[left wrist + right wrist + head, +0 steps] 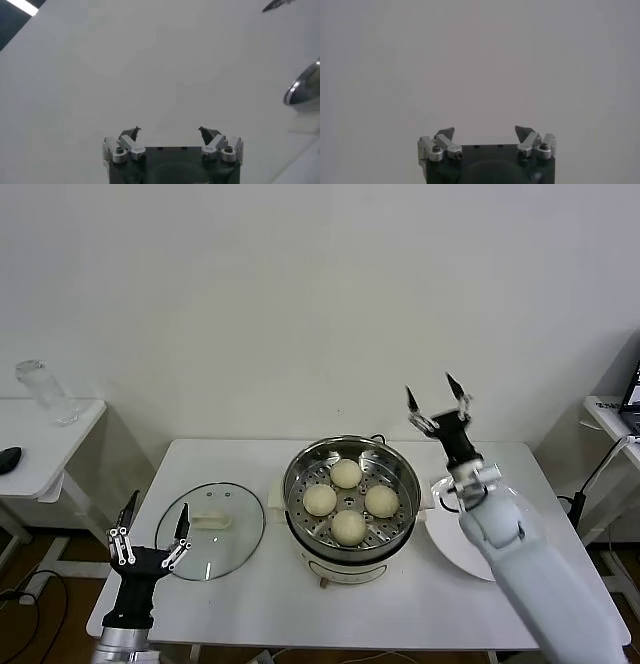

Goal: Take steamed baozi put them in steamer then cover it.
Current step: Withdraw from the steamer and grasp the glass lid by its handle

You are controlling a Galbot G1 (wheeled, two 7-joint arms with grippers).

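The glass cover goes on the steamer, so my left gripper will next move to its cream handle (208, 521) and close there.
Several pale baozi (346, 473) lie on the perforated floor of the shiny steel steamer (295, 484), which sits on its white cooker base (340, 569) at the table's centre. The glass cover (225, 549) lies flat on the table left of the steamer, cream handle (211, 520) up. My left gripper (159, 502) is open at the cover's left edge and holds nothing; its wrist view shows open empty jaws (169, 131) and a bit of the steamer's steel rim (305, 90). My right gripper (430, 386) is raised right of the steamer, open and empty, and faces the wall (485, 131).
A white plate (450, 539) lies right of the steamer, partly under my right arm. A side table (50, 449) at the left holds a clear glass (40, 389) and a dark object (8, 456). Cables hang at the far right (590, 484).
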